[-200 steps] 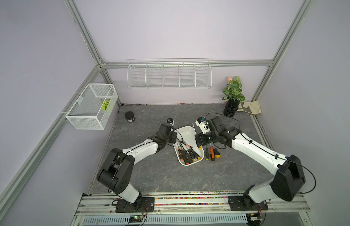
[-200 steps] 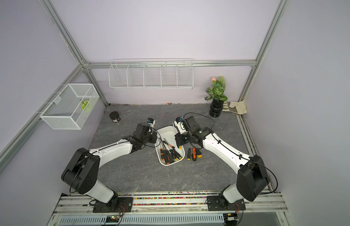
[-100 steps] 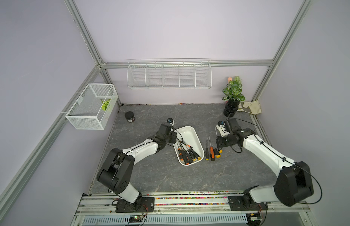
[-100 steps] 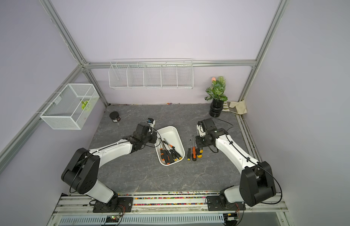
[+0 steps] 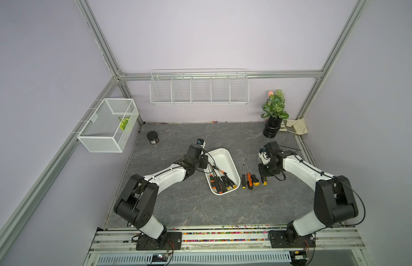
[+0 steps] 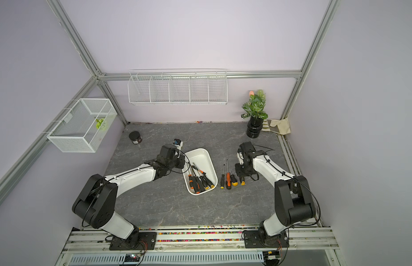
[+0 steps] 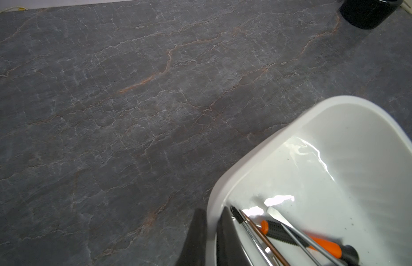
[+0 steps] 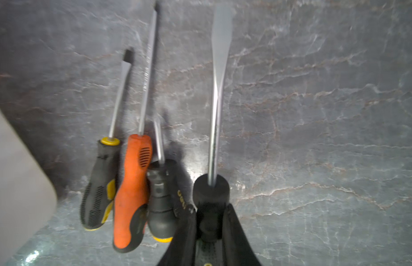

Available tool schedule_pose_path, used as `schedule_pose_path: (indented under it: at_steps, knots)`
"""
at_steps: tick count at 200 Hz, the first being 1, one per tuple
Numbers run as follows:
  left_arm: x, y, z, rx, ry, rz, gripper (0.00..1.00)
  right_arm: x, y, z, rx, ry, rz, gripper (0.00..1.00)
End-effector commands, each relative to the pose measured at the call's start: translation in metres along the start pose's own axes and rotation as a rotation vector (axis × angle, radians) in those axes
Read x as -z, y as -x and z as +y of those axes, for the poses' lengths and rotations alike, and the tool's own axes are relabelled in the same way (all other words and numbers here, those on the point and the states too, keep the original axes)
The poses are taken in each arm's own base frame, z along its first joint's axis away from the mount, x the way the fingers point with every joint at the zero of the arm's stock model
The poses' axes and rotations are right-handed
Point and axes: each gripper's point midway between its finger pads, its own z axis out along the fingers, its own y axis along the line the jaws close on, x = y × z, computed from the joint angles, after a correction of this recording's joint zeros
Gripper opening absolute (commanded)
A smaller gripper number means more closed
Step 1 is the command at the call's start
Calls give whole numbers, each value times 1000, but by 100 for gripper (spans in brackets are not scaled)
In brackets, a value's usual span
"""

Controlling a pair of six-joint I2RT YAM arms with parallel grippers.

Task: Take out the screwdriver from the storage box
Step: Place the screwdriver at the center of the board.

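Note:
My right gripper needs to release the flat-blade screwdriver on the table (image 5: 260, 176) (image 8: 214, 156) next to the short black screwdriver. The flat-blade screwdriver is now held low over the table.
The white storage box (image 5: 220, 159) (image 6: 200, 159) lies mid-table with several screwdrivers (image 5: 221, 180) (image 7: 292, 235) piled at its near end. My left gripper (image 5: 206, 164) (image 7: 212, 210) is shut on the box's left wall (image 7: 258, 156), one finger inside and one outside. My right gripper (image 5: 263, 175) (image 8: 209, 211) is shut on the black handle of a flat-blade screwdriver (image 8: 215, 138). It holds it low over the table, just right of three screwdrivers (image 5: 248, 178) (image 8: 131, 184) lying side by side outside the box. Whether the held one touches the table I cannot tell.
A black jar (image 5: 152, 137) stands at the back left and a potted plant (image 5: 274, 115) with a cloth (image 5: 295, 126) at the back right. A wire-mesh basket (image 5: 108, 125) hangs on the left wall, a wire rack (image 5: 199, 87) on the back wall.
My right gripper has swung from over the box to the right with the screwdriver and come down beside the three on the table. The left arm has not moved.

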Motion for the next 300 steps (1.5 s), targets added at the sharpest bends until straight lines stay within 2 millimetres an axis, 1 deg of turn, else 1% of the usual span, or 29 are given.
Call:
schedule_pose_path:
  at_steps: [1, 26, 56, 99, 116, 130, 165, 190, 225, 247, 271, 300]
  knots:
    - [-4, 3, 3, -29, 13, -27, 0, -16, -11, -4, 4, -7, 47, 0]
    - [-5, 1, 4, -34, 16, -26, 0, -22, -16, -6, -4, -7, 68, 0]
    - [-7, -1, 4, -31, 13, -24, 0, -23, -13, -8, -22, -2, 64, 0]
    - [-5, 1, 4, -29, 13, -33, 0, -29, -16, -10, -42, 12, 73, 0]
    - [-5, 1, 4, -29, 13, -32, 0, -32, -16, -9, -51, 24, 76, 5]
    - [-5, 1, 3, -29, 12, -32, 0, -33, -17, -8, -53, 29, 80, 5]
    - [-6, 0, 3, -28, 10, -28, 0, -34, -17, -6, -65, 49, 78, 4]
    - [-6, 1, 3, -28, 10, -31, 0, -36, -15, -2, -81, 84, 72, 2]
    - [-6, 0, 4, -31, 17, -29, 0, -39, -13, 3, -98, 125, 75, 1]
    - [-6, 0, 5, -32, 19, -31, 0, -39, -14, 1, -100, 114, 79, 1]
    - [-7, 0, 4, -32, 14, -30, 0, -36, -15, -2, -94, 94, 74, 8]
    - [-8, -1, 3, -31, 12, -30, 0, -32, -15, -4, -95, 84, 60, 26]
